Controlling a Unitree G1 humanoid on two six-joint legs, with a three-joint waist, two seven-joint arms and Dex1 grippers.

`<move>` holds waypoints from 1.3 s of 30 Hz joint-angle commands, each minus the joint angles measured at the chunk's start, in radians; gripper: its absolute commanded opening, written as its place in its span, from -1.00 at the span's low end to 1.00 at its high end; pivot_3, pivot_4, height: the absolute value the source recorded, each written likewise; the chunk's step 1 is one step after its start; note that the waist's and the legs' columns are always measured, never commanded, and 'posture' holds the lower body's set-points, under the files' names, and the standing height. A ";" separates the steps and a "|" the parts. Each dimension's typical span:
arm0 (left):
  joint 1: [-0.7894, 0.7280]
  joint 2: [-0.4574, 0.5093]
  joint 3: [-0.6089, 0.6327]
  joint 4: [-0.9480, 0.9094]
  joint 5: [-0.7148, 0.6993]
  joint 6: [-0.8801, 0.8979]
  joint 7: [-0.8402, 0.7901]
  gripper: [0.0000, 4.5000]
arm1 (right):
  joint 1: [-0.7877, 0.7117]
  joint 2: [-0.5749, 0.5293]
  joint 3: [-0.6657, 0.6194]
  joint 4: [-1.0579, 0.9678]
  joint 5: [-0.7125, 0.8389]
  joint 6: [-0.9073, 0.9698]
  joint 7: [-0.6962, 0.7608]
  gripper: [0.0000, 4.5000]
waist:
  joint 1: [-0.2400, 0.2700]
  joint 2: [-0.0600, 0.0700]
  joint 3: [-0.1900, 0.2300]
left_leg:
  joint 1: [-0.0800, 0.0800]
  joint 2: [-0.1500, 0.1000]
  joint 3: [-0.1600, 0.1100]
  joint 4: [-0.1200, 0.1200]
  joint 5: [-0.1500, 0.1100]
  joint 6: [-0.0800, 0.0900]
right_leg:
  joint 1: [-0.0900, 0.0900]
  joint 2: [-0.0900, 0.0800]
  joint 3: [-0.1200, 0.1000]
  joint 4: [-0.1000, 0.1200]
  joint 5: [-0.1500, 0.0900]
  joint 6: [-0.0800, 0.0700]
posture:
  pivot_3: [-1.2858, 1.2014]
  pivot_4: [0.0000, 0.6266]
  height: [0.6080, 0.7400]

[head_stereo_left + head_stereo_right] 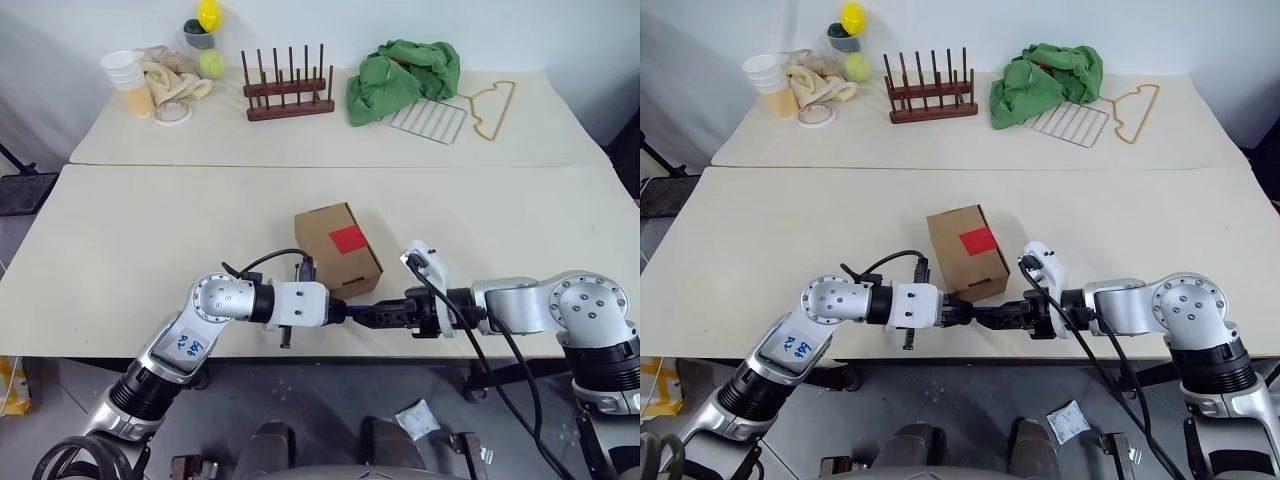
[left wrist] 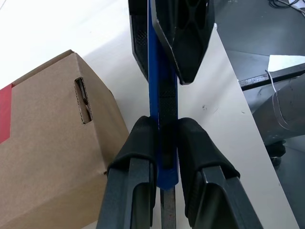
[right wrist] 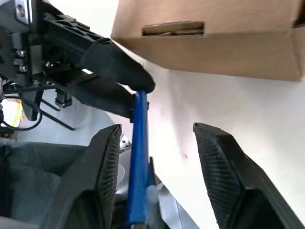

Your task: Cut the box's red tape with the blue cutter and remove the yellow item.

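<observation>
My left gripper has the blue cutter's blade end inside it, so next my right gripper closes on the cutter's body (image 3: 137,176) first, so that my left gripper can steady the box.
The box (image 1: 337,250), brown cardboard with its flaps closed, sits on the near table, with the red tape (image 1: 347,238) square on its top. Just in front of it, by the table's front edge, my two grippers meet tip to tip. My left gripper (image 2: 164,138) is shut on the blue cutter (image 2: 159,95), whose blade points back toward the left hand. My right gripper (image 3: 157,128) is open, its fingers spread on either side of the blue cutter (image 3: 138,152), which lies close to one finger. A round yellow item is at the back of the far table.
The far table holds a wooden peg rack (image 1: 288,90), a green cloth (image 1: 403,72), a wire rack (image 1: 430,120), a yellow hanger (image 1: 492,108), stacked cups (image 1: 128,80), a tape roll (image 1: 172,113) and a tennis ball (image 1: 211,63). Cables trail from both wrists.
</observation>
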 commanded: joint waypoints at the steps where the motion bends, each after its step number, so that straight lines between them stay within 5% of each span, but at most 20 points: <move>1: 0.005 0.007 0.018 -0.035 -0.009 -0.008 -0.002 -0.79 | -0.001 0.000 -0.036 0.000 0.017 -0.015 0.013 0.03 | 0.000 0.000 0.000 | 0.000 0.000 0.000 0.000 0.000 0.000 | 0.000 0.000 0.000 0.000 0.000 0.000 | 0.03 -0.52 1.00; 11: 0.006 0.004 0.016 -0.036 -0.006 -0.003 0.002 -0.79 | -0.004 0.003 -0.037 0.019 0.045 -0.023 0.009 0.03 | 0.000 0.000 0.000 | 0.000 0.000 0.000 0.000 0.000 0.000 | 0.000 0.000 0.000 0.000 0.000 0.000 | 0.03 -0.52 1.00; 15: 0.006 0.005 0.017 -0.036 -0.005 -0.003 0.002 -0.79 | -0.002 0.009 -0.032 0.021 0.032 -0.021 0.013 -0.35 | 0.000 0.000 0.000 | 0.000 0.000 0.000 0.000 0.000 0.000 | 0.000 0.000 0.000 0.000 0.000 0.000 | 0.03 -0.52 1.00; 19: 0.005 0.008 0.019 -0.037 -0.004 -0.002 0.003 -0.79 | -0.001 0.009 -0.030 0.020 0.030 -0.015 0.021 -0.95 | 0.000 0.000 0.000 | 0.000 0.000 0.000 0.000 0.000 0.000 | 0.000 0.000 0.000 0.000 0.000 0.000 | 0.03 -0.52 1.00; 27: 0.014 -0.007 0.040 -0.048 -0.047 0.044 0.005 -0.79 | -0.003 0.004 -0.035 0.023 0.022 -0.013 0.036 -0.95 | 0.000 0.000 0.000 | 0.000 0.000 0.000 0.000 0.000 0.000 | 0.000 0.000 0.000 0.000 0.000 0.000 | 0.03 -0.52 1.00; 36: 0.116 0.097 0.215 -0.129 -0.256 0.150 -0.097 0.44 | -0.004 -0.073 -0.084 -0.005 0.037 -0.001 0.106 -0.95 | -0.002 0.001 0.000 | 0.000 0.000 0.000 -0.001 0.000 0.000 | 0.000 0.000 0.000 -0.001 0.000 0.000 | 0.03 -0.52 1.00; 39: 0.180 0.173 0.363 -0.123 -0.375 0.201 -0.143 0.46 | 0.045 -0.169 -0.155 -0.025 0.033 0.015 0.193 -0.95 | 0.000 0.001 0.001 | 0.000 0.001 0.000 -0.001 0.000 0.000 | 0.000 0.000 0.000 -0.002 0.000 0.000 | 0.03 -0.52 1.00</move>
